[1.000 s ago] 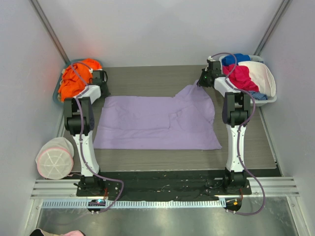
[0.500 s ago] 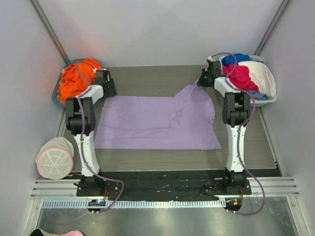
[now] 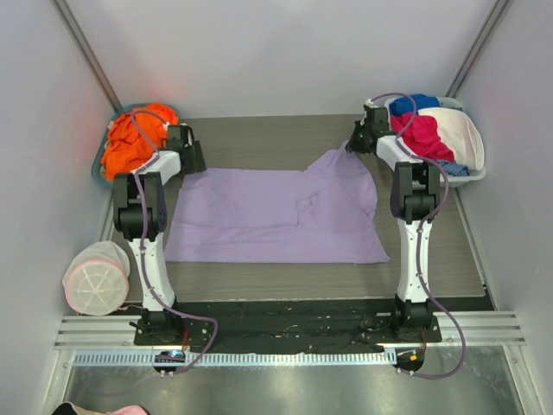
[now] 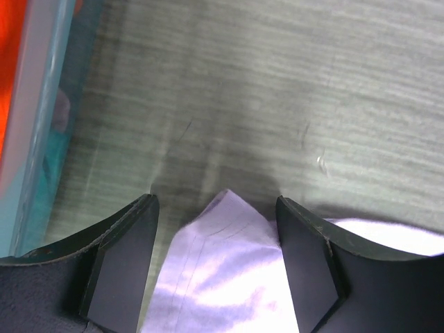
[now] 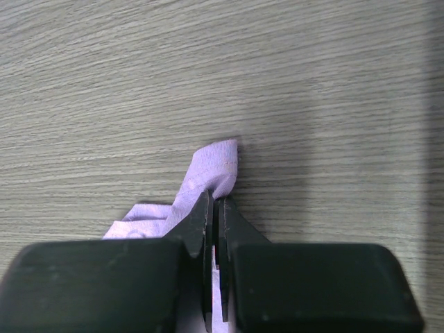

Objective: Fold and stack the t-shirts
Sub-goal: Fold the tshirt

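The lavender t-shirt's corner is puckered loosely between my left gripper's open fingers. My left gripper needs to move slightly outward and left, then pinch the t-shirt's corner (image 4: 262, 225) itself before lifting.
A large lavender t-shirt (image 3: 276, 216) lies spread flat across the middle of the table. My left gripper (image 3: 195, 162) hovers over its far left corner, open. That corner (image 4: 229, 263) lies loose on the table between the two fingers (image 4: 125, 257), touching neither pad clearly. My right gripper (image 3: 352, 145) is at the far right corner, shut on a lifted fold of the lavender t-shirt (image 5: 216, 163), which pokes out past the fingertips (image 5: 216, 205). Orange t-shirts (image 3: 131, 138) sit heaped in a teal basket (image 3: 97, 164) at the far left.
A white basket (image 3: 471, 164) at the far right holds pink (image 3: 423, 134), blue and white clothes. A round white pouch with a pink rim (image 3: 95, 278) lies at the near left. The teal basket's wall (image 4: 41, 139) stands close to my left gripper.
My left gripper has opened and let go of the shirt's far left corner, shifting slightly to the right. The right gripper has stayed put, still holding its corner.
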Available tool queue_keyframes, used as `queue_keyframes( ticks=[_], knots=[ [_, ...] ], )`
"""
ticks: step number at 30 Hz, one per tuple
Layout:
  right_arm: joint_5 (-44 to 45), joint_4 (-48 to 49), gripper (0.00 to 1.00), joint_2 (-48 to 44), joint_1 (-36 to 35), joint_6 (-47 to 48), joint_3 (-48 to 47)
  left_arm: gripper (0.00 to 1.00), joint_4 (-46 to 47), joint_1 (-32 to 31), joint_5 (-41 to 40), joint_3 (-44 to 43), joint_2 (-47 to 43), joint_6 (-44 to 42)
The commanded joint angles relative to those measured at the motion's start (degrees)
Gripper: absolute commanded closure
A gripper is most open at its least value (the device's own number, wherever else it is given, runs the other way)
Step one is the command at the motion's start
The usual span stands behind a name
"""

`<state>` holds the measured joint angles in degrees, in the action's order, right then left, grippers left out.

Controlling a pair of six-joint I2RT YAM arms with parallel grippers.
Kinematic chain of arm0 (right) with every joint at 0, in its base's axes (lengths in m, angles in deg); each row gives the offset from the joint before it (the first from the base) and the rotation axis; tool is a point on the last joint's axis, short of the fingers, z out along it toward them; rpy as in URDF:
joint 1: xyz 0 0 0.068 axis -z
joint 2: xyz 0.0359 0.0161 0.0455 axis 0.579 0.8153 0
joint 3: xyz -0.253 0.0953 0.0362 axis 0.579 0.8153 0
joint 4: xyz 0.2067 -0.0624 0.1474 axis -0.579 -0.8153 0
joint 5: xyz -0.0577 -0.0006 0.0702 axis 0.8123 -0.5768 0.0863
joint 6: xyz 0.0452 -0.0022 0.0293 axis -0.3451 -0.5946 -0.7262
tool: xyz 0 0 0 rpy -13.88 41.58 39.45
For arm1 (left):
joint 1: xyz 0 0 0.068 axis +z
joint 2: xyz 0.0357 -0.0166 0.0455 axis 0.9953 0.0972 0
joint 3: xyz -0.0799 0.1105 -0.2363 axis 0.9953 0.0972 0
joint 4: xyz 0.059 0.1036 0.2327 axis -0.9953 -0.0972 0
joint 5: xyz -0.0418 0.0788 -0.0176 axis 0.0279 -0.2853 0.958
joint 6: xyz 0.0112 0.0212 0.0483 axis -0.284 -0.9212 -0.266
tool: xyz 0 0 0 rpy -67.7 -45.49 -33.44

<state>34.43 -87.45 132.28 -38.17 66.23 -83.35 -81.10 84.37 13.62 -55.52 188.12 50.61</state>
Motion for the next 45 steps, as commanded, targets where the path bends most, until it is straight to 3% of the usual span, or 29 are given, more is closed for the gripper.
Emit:
queue_keyframes(
  ticks=[1, 18, 26, 29, 31, 38, 45],
  knots=[
    [-1.2, -0.2, 0.99, -0.1, 0.2, -0.6, -0.1, 0.27, -1.9, 2.5, -1.7, 1.4, -4.3, 1.2],
    [-1.9, -0.3, 0.99, 0.6, 0.2, -0.7, -0.5, 0.27, -2.1, 2.5, -0.6, 0.5, -4.8, 1.7],
    [-2.1, -0.5, 0.99, 0.8, 0.2, -0.7, -0.9, 0.56, -2.1, 2.5, -0.9, 0.4, -3.9, 1.6],
    [-2.0, -0.5, 0.99, 0.7, 0.2, -0.7, -0.9, 0.59, -2.1, 2.6, -1.1, 0.5, -3.9, 1.6],
    [-2.1, -0.7, 0.99, 0.9, 0.2, -0.7, -0.9, 0.59, -2.2, 2.5, -1.1, 0.5, -3.9, 1.5],
    [-2.5, -0.8, 0.99, 1.0, 0.2, -0.8, -1.2, 0.33, -2.3, 2.6, -0.6, -0.1, -4.7, 1.7],
    [-2.6, -1.1, 0.99, 1.4, 0.2, -0.7, -1.6, 0.33, -2.8, 2.5, 0.1, -1.4, -5.2, 1.8]
  ],
)
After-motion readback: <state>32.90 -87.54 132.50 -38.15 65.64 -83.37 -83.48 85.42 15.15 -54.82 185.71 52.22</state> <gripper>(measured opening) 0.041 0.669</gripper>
